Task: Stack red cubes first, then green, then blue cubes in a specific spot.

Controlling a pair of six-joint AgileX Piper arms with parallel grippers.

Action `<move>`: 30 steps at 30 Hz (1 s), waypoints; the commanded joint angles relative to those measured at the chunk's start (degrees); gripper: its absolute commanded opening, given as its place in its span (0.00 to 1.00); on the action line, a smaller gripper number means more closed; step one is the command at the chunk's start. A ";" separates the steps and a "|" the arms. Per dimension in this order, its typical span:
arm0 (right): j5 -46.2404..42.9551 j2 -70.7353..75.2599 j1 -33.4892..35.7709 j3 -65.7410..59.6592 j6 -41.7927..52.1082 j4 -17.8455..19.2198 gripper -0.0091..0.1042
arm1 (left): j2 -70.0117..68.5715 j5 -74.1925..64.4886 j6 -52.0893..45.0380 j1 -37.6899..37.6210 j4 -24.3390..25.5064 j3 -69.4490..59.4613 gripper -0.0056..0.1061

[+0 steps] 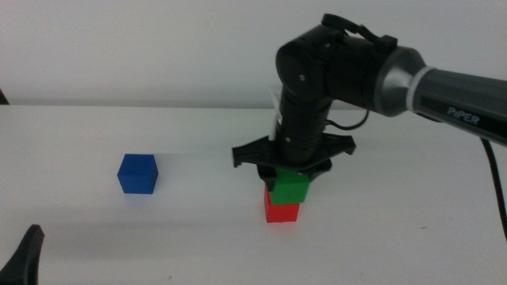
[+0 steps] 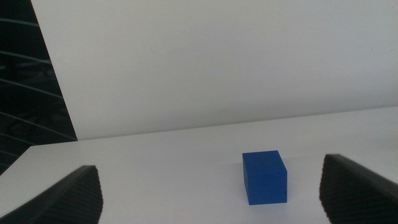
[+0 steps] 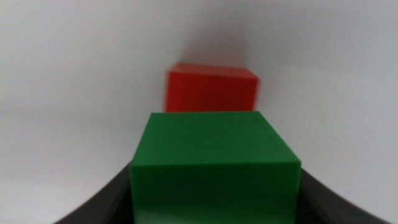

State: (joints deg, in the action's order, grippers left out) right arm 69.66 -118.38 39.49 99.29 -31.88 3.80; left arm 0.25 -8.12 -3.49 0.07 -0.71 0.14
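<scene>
I will release the green cube from my right gripper squarely on top of the red cube [image 1: 283, 184] [image 3: 211, 104]. The green cube is on or just over it now.
My right gripper [image 1: 290, 172] points down from the right arm and is shut on the green cube [image 1: 289, 188]. It holds the green cube on or just over the red cube [image 1: 283, 211], slightly offset to the right. In the right wrist view the green cube [image 3: 214, 158] fills the space between the jaws of that gripper [image 3: 214, 202], with the red cube [image 3: 211, 87] beyond it. The blue cube [image 1: 138, 173] sits alone on the white table at the left. My left gripper [image 1: 28, 253] waits at the bottom left, open, with the blue cube [image 2: 265, 177] ahead of it [image 2: 210, 168].
The white table [image 1: 396, 237] ends at a white wall behind. The right arm's dark body [image 1: 333, 71] hangs over the stack. A black cable [image 1: 495, 182] runs down at the far right.
</scene>
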 commanded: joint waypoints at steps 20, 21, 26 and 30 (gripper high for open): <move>-4.57 0.29 -0.70 -1.37 -4.25 3.65 0.20 | -2.30 0.96 0.25 -0.14 -0.12 -2.37 0.89; -4.71 0.16 -0.70 -1.37 -4.25 3.65 0.20 | -2.30 0.96 0.25 -0.14 -0.12 -2.37 0.89; -4.59 -1.21 -0.21 -1.37 -4.25 3.65 0.20 | -2.30 0.96 0.36 -0.14 -0.12 -2.37 0.89; -5.00 -1.43 0.01 -1.37 -4.25 3.37 0.20 | -2.30 0.96 0.36 -0.14 -0.12 -2.37 0.89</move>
State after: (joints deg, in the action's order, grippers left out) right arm 64.99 -119.78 39.29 97.90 -36.01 6.67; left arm 0.25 -8.12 -3.49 0.07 -0.71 0.14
